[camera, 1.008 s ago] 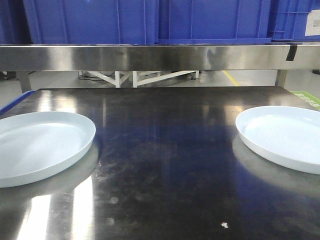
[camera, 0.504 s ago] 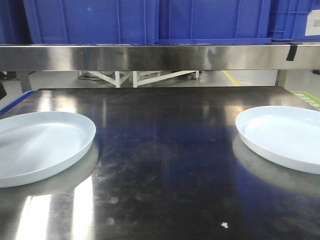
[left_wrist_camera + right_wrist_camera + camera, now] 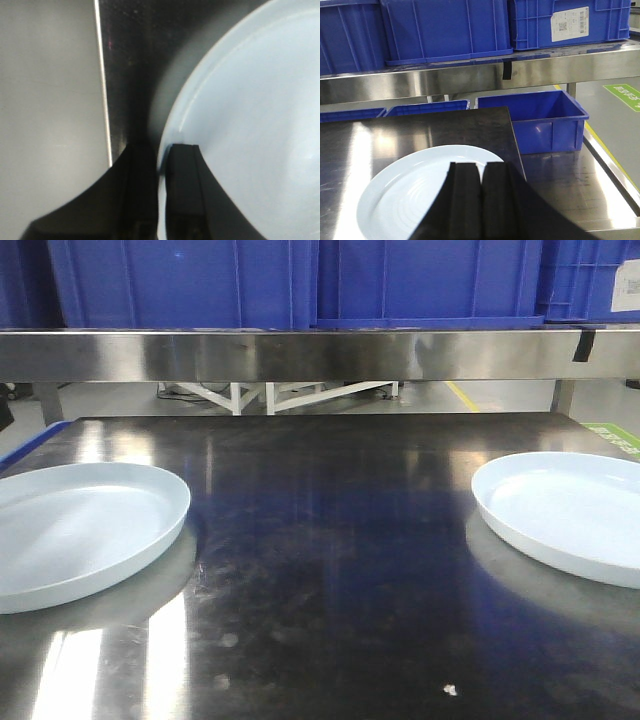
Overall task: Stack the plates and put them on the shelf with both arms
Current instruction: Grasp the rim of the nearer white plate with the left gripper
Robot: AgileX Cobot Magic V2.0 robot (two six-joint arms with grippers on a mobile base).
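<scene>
The pale bluish-white plate in my left gripper needs to be let go on the bare near middle of the dark tabletop (image 3: pixel 362 661), where my left gripper needs to release it.
Two pale bluish-white plates lie on the dark tabletop (image 3: pixel 330 560), the left plate (image 3: pixel 80 535) and the right plate (image 3: pixel 570 515) far apart. Only a small dark part of my left gripper shows in the front view, at the left edge. In the left wrist view my left gripper (image 3: pixel 160 148) straddles the rim of the left plate (image 3: pixel 250 125), one finger inside and one outside, shut on that rim. My right gripper (image 3: pixel 481 164) is shut with nothing in it and sits over the near side of the right plate (image 3: pixel 405 200). The steel shelf (image 3: pixel 300 353) runs along the back above the table.
Blue ribbed crates (image 3: pixel 200 280) stand on the shelf, filling most of its length. A black patch (image 3: pixel 581 343) marks its right end. Another blue crate (image 3: pixel 545 120) sits lower, right of the table. The table's left edge (image 3: pixel 102 75) runs close beside the left plate.
The left plate has shifted very slightly to the left. The right plate has not moved.
</scene>
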